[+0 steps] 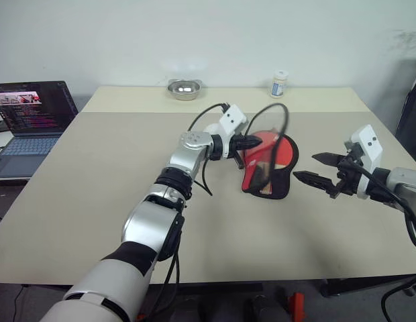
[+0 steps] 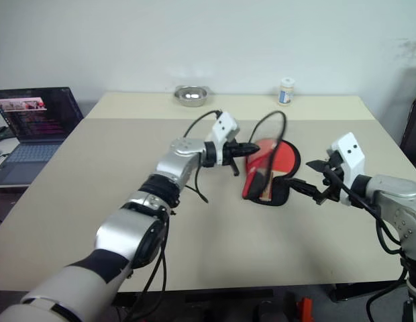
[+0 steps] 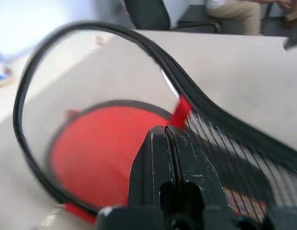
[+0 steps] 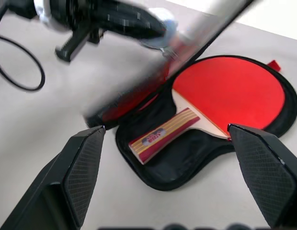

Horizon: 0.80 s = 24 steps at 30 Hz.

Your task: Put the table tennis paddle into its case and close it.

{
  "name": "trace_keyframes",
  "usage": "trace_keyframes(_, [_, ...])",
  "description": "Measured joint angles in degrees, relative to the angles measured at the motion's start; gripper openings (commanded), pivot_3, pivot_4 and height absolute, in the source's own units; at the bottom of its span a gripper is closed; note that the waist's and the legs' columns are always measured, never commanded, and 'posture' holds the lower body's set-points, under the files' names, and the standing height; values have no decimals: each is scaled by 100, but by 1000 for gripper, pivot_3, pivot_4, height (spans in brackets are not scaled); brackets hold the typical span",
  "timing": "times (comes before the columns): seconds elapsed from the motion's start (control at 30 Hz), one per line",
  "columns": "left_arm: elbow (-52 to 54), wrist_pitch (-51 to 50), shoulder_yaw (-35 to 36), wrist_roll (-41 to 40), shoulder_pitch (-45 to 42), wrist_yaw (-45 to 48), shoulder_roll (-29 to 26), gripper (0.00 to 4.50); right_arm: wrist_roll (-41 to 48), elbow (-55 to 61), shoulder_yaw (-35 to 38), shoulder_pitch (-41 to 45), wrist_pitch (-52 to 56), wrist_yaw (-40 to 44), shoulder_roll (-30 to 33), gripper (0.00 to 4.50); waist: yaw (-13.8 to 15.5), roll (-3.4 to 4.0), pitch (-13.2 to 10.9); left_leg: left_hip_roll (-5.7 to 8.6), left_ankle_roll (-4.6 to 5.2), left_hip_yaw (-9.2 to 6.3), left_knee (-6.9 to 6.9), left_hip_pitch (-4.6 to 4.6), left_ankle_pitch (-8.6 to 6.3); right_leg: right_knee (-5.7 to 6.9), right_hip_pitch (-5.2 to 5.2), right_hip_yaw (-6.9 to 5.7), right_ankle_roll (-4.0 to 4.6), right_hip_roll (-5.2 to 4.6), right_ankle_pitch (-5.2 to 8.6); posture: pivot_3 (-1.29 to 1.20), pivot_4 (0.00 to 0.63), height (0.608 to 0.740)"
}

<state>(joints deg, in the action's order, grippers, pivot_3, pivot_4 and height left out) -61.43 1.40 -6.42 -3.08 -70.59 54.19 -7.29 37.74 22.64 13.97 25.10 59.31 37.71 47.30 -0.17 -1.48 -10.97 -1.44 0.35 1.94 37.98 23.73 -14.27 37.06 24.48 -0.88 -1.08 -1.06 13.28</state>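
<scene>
The case is far from the table's near edge, so my right gripper will pinch the case's narrow end (image 1: 282, 188) and pull the case nearer before closing it.
The case (image 1: 267, 190) lies open on the table's middle right, black back down. Inside it rests the table tennis paddle (image 4: 234, 91), red face up, its striped wooden handle (image 4: 163, 134) pointing towards the case's narrow end. The case's clear, black-trimmed front flap (image 3: 91, 86) stands raised over the paddle. My left gripper (image 1: 257, 142) is shut on the flap's edge by a small red tab (image 3: 181, 110). To the right of the case, my right gripper (image 1: 307, 168) hovers open and apart from it, its fingers (image 4: 84, 165) spread wide with nothing between them.
A metal bowl (image 1: 184, 88) and a small white bottle (image 1: 280, 84) stand at the table's far edge. An open laptop (image 1: 30, 121) sits off the table's left side. A seated person (image 3: 234, 12) and a chair show beyond the table.
</scene>
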Motion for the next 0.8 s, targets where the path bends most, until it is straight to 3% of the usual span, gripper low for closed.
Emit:
trace_keyframes(0.17, [66, 139, 1, 50, 248, 161, -85, 57, -80, -278, -72, 110, -39, -170, -85, 4500, -3, 1, 0, 0, 0, 4, 8, -2, 0, 6, 0, 4, 1, 0, -1, 0, 150, 740])
trace_keyframes(0.33, [844, 120, 24, -50, 820, 582, -586, 57, -511, -1250, -502, 482, -314, -332, -475, 4500, -35, 2, 1, -4, 0, 6, 7, -6, 1, 11, 0, 7, 28, 1, -17, 0, 150, 740])
trace_keyframes(0.5, [2381, -481, 190, -391, 1689, 985, -1209, 57, -1059, -2739, -860, 1045, -766, -579, -1076, 4500, -33, 4, 2, -4, -1, 9, 7, -2, 1, 12, 4, 10, 33, 0, -20, 0, 150, 740])
trace_keyframes(0.63, [4201, -1385, 263, -886, 2749, 1226, -1815, 57, -1420, -4160, -932, 1627, -1258, -650, -1529, 4500, -43, 5, 3, -7, -2, 9, 8, -3, 2, 14, 5, 13, 36, -2, -22, 0, 150, 740])
trace_keyframes(0.8, [5405, -2119, 483, -1228, 3406, 1024, -2257, 57, -1845, -5332, -1132, 1904, -1781, -533, -1779, 4500, 15, 5, 3, -5, -3, 6, 14, -3, 2, 17, 3, 8, 40, -3, -25, 0, 150, 740])
